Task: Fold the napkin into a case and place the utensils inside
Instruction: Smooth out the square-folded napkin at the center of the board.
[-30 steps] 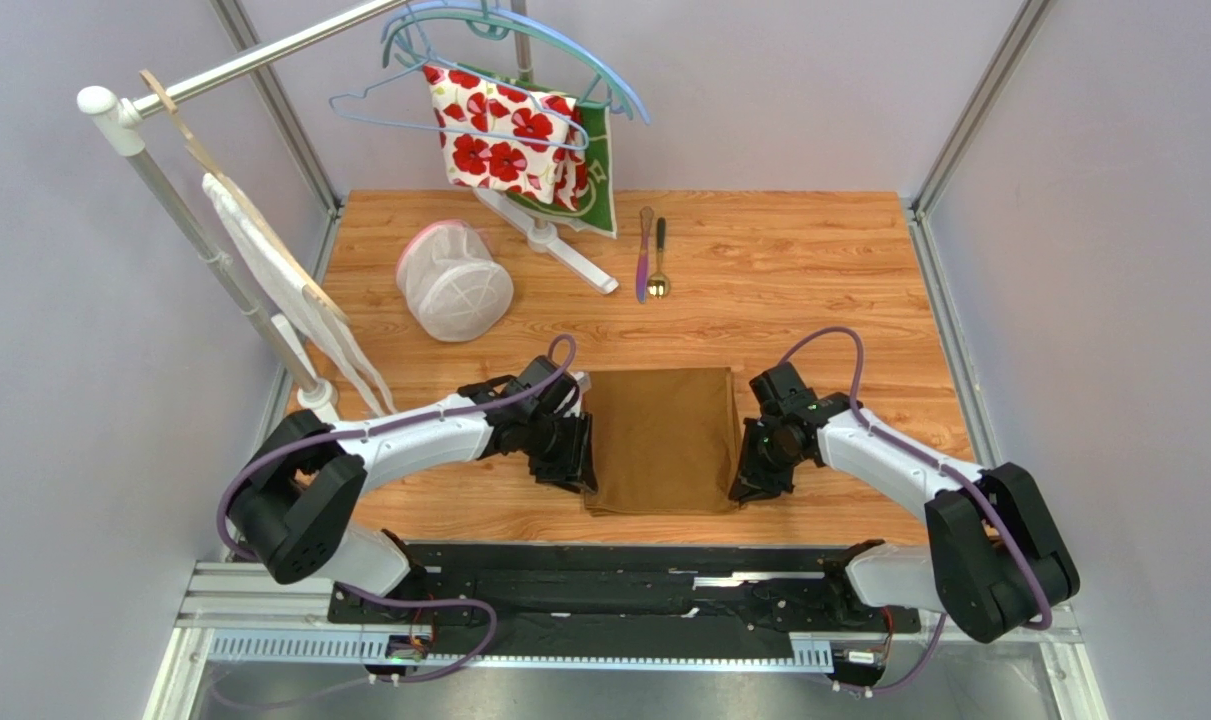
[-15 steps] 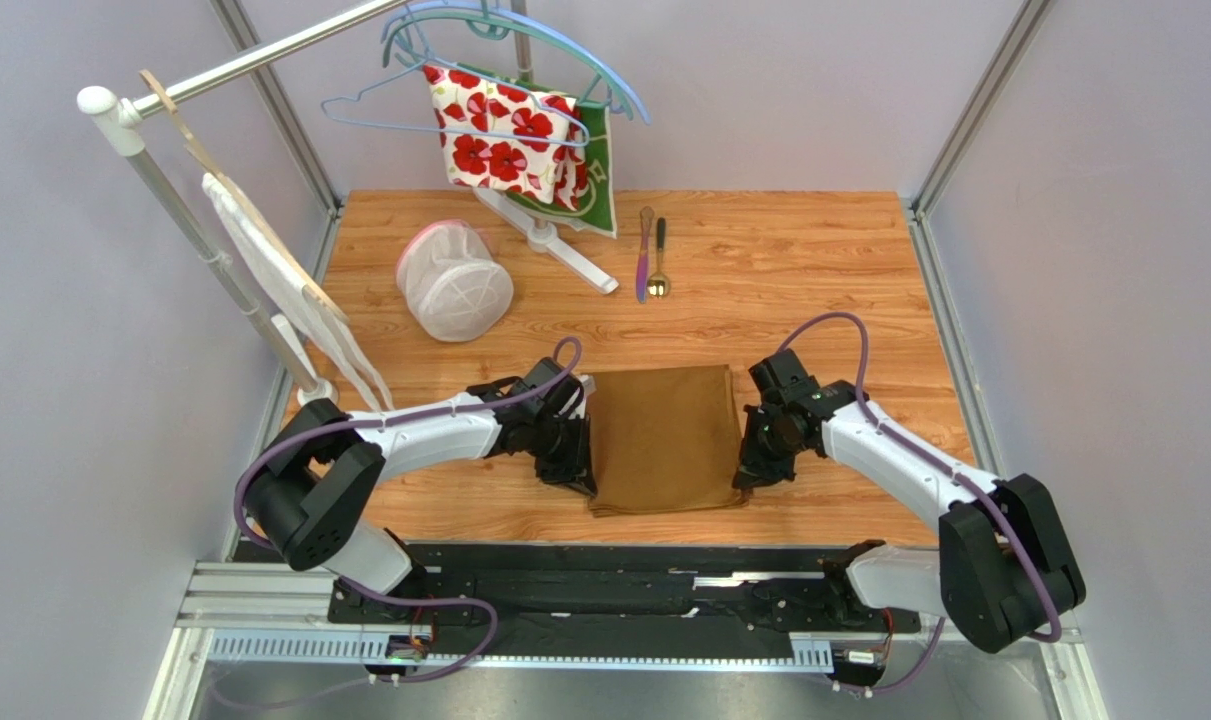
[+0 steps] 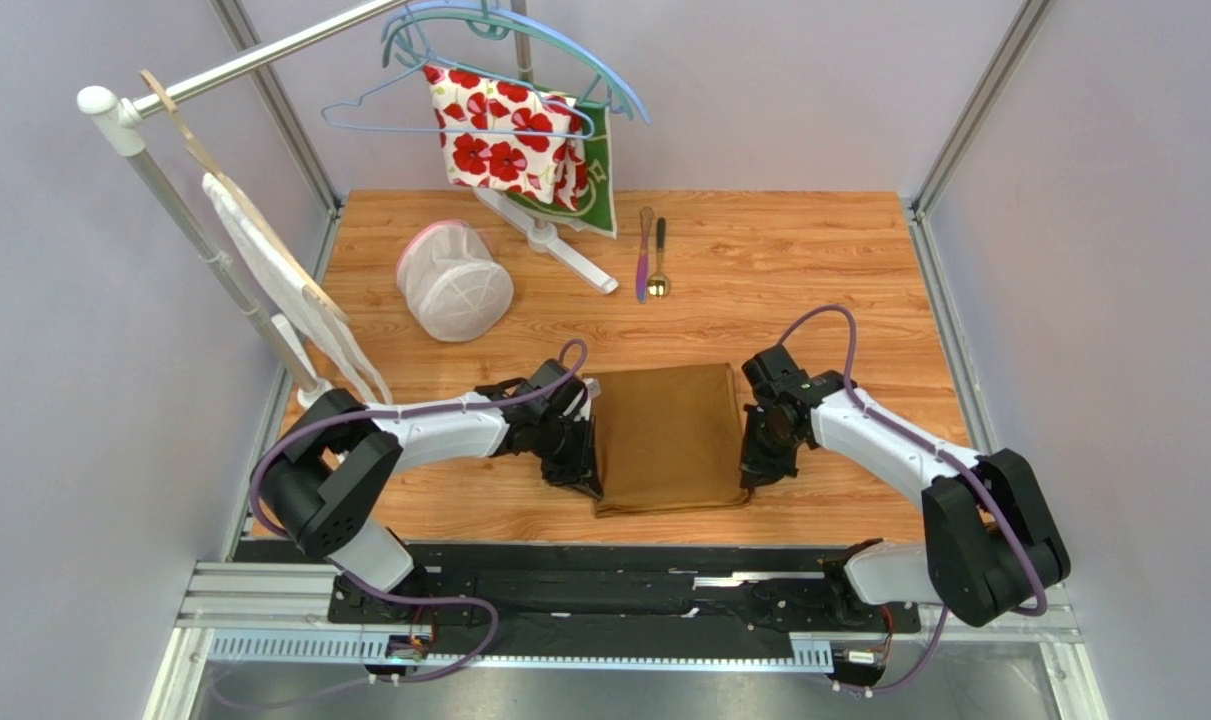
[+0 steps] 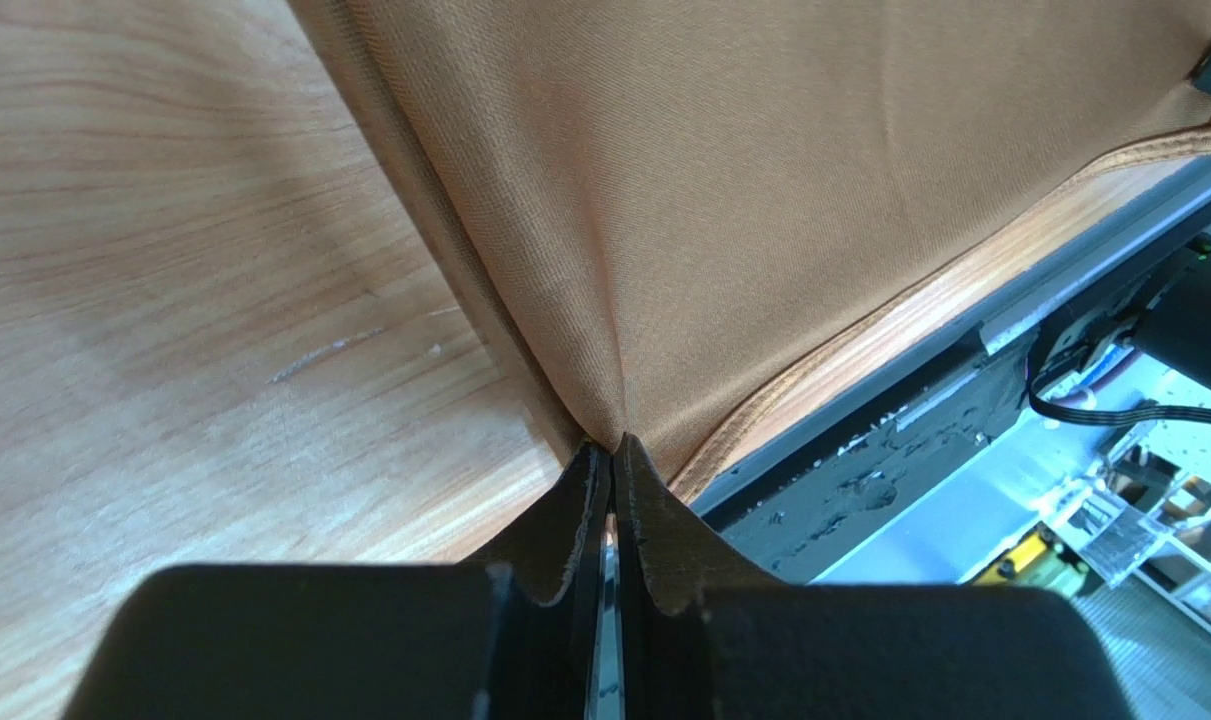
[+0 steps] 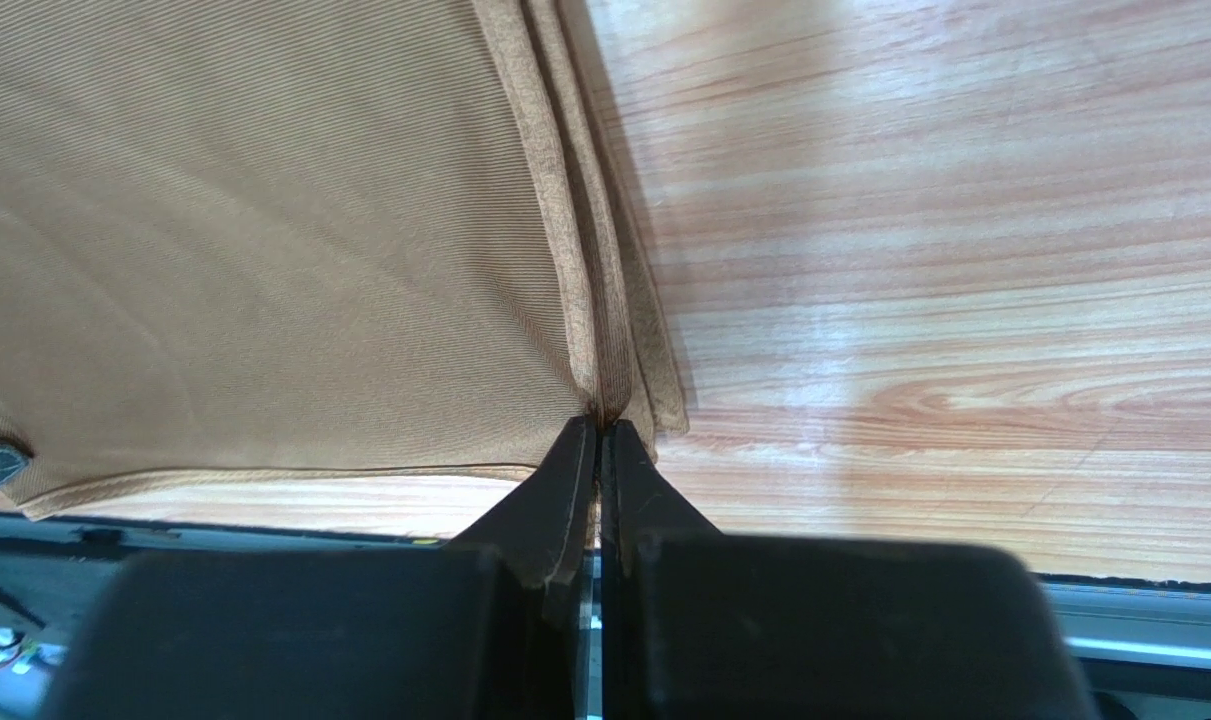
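The napkin (image 5: 589, 225) already lies flat and nearly square, so the robot's right gripper should open, let go of the near right corner and then move across to the napkin's left side.
The golden-brown napkin (image 3: 668, 437) lies folded in a rough square on the wooden table near the front edge. My left gripper (image 3: 584, 462) is shut on its left edge; the left wrist view shows the cloth (image 4: 807, 180) pinched at the fingertips (image 4: 613, 450). My right gripper (image 3: 752, 462) is shut on its right edge, where layered hems (image 5: 596, 300) meet the fingertips (image 5: 598, 428). The purple-pink knife (image 3: 643, 255) and the gold-bowled spoon (image 3: 659, 258) lie side by side at the back of the table, apart from the napkin. No narrow case shape shows.
A white mesh basket (image 3: 454, 281) lies tipped at the back left. A rack (image 3: 206, 225) with hangers holds a red-flowered cloth (image 3: 509, 132) and a green cloth (image 3: 602, 188) at the back. The table's front edge and black rail (image 3: 641, 563) lie just in front of the napkin.
Both grippers have moved slightly to the right, the right one also back, with the napkin's edges held. The napkin has shifted a little away from the front edge and skewed slightly.
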{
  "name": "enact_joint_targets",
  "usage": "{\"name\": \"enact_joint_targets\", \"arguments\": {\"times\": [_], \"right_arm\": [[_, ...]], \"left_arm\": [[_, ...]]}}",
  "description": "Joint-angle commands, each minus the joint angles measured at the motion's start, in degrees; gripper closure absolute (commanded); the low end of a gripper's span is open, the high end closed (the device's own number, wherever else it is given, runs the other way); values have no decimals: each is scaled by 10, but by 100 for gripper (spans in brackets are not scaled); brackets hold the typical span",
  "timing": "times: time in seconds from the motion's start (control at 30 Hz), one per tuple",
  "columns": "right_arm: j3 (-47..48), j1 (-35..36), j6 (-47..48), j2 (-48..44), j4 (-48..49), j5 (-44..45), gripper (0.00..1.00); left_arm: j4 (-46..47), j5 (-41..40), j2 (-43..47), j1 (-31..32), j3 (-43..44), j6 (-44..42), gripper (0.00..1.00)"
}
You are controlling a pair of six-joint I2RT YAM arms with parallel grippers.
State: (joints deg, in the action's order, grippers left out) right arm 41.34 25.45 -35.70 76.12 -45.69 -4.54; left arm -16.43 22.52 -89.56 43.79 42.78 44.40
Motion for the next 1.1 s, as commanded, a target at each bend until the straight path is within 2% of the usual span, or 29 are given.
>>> {"name": "enact_joint_targets", "arguments": {"times": [0.0, 0.1, 0.13, 0.17, 0.27, 0.3, 0.37, 0.4, 0.43, 0.5, 0.53, 0.57, 0.6, 0.67, 0.7, 0.77, 0.93, 1.07], "right_arm": [[-7, 2, 5, 10, 17, 27, 100], [-7, 2, 6, 12, 17, 29, 97], [-7, 2, 7, 12, 15, 31, 96], [-7, 2, 8, 9, 15, 35, 95], [3, 1, 15, 8, 2, 37, 80], [12, 2, 18, 5, -10, 44, 68], [41, 4, 21, -6, -43, 72, 60], [46, 4, 21, -18, -48, 73, 53], [58, 6, 18, -38, -47, 72, 48], [63, 10, 15, -51, -36, 43, 45], [59, 11, 15, -50, -10, 18, 44], [52, 9, 13, -45, 6, -5, 46], [45, 11, 13, -38, 24, -56, 51], [21, 10, 6, -14, 64, -79, 57], [15, 9, 5, -5, 71, -79, 66], [-5, 4, 6, 11, 71, -58, 77], [-65, -24, -3, 13, 113, -36, 81], [-65, -29, 3, 25, 114, -49, 84]], "left_arm": [[26, 21, -6, 0, -6, 8, 89], [-4, -2, 15, 0, -3, -5, 79], [-42, -29, 26, -1, 2, -21, 71], [-61, -43, 40, -1, 8, -29, 67], [-139, -95, 100, -2, 49, -53, 58], [-155, -102, 120, -2, 75, -59, 57], [-178, -114, 130, -4, 95, -62, 55], [-173, -108, 129, -4, 105, -60, 56], [-138, -77, 124, -4, 103, -52, 60], [-90, -31, 79, -4, 94, -35, 68], [-61, 6, 56, -4, 95, -30, 79], [-50, 15, 34, -2, 96, -27, 84], [-41, 21, 3, -1, 87, -24, 87], [-9, 23, -16, -1, 71, -20, 90], [-5, 18, -22, -1, 57, -26, 92], [2, 2, -25, -1, 41, -27, 92], [5, -45, -45, -1, 4, -53, 92], [-35, -89, -38, -1, 52, -92, 90]]}}
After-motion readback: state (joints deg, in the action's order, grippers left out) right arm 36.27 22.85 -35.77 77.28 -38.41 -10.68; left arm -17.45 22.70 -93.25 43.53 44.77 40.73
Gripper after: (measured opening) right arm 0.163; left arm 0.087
